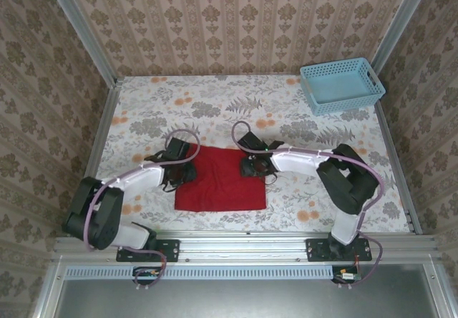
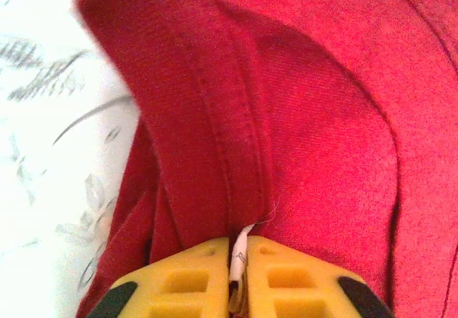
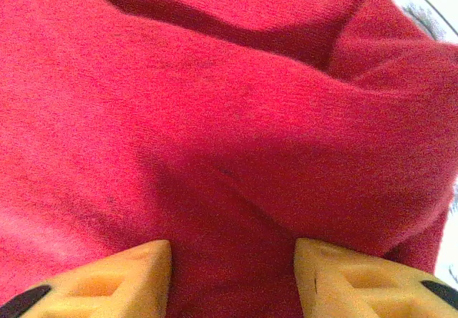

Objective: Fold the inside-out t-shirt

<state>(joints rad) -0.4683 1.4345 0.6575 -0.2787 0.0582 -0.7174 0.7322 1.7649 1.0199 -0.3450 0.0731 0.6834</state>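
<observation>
The t-shirt's top edge is bunched and crooked. Next, my left gripper lets go of the white neck label and takes the t-shirt's upper corner (image 1: 197, 149) to square it.
The red t-shirt (image 1: 219, 182) lies as a folded rectangle on the floral table near the front edge. My left gripper (image 1: 180, 167) is at its upper left corner. In the left wrist view its yellow fingers (image 2: 179, 282) are pressed together, and the left gripper (image 2: 238, 246) is shut on a stitched hem of the t-shirt (image 2: 300, 117) with a small white tag (image 2: 240, 250) in the pinch. My right gripper (image 1: 255, 165) is at the upper right corner. In the right wrist view the right gripper (image 3: 232, 250) is open, its fingers (image 3: 136, 264) straddling bunched t-shirt cloth (image 3: 215, 103).
A light-blue plastic basket (image 1: 342, 85) stands at the back right corner. The floral tablecloth (image 1: 215, 99) stretches bare behind the shirt. Patterned walls close in the back and both sides, and a metal rail (image 1: 243, 243) runs along the front.
</observation>
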